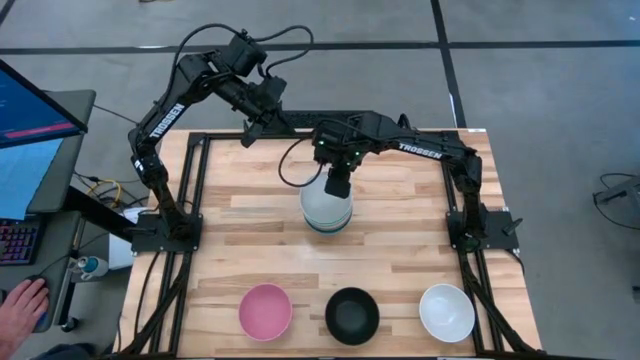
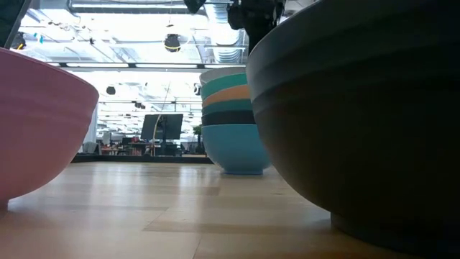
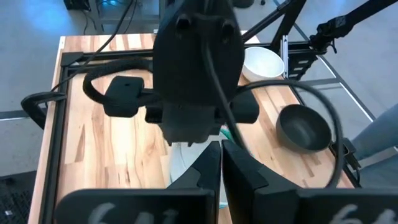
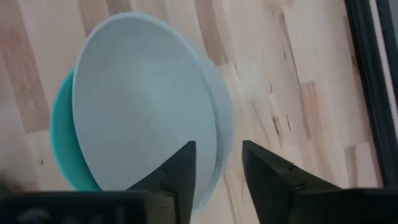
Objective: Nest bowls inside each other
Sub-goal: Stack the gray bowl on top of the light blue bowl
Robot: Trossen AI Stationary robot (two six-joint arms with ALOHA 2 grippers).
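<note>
My right gripper will take the top white bowl's rim (image 4: 216, 134) and set it level, because the top white bowl sits crooked in the teal bowl.
A stack of nested bowls (image 1: 326, 207) rests by its cyan bottom bowl (image 2: 233, 147) on the table's middle. Black, teal and orange rims show above the cyan, and a white bowl (image 4: 143, 99) is on top. My right gripper (image 4: 217, 168) is open just above the stack, pointing down, with one finger inside the white bowl's rim and one outside. My left gripper (image 3: 221, 165) is shut and raised over the far edge (image 1: 255, 125), behind the right arm. Pink (image 1: 265, 311), black (image 1: 352, 315) and white (image 1: 446, 312) bowls stand singly along the near edge. My right gripper stands open astride the top white bowl's rim (image 4: 219, 146), coming from above with one finger (image 4: 180, 171) inside and the other (image 4: 267, 177) outside. I cannot tell whether either finger touches the rim. The bowl sits tilted on the stack, not fully nested.
Black frame rails (image 1: 195, 190) run along the table's left and right sides. Bare wood (image 1: 260, 250) lies between the stack and the near row of bowls. A monitor (image 1: 30, 110) and a person's hand (image 1: 22, 300) are off the table's left.
</note>
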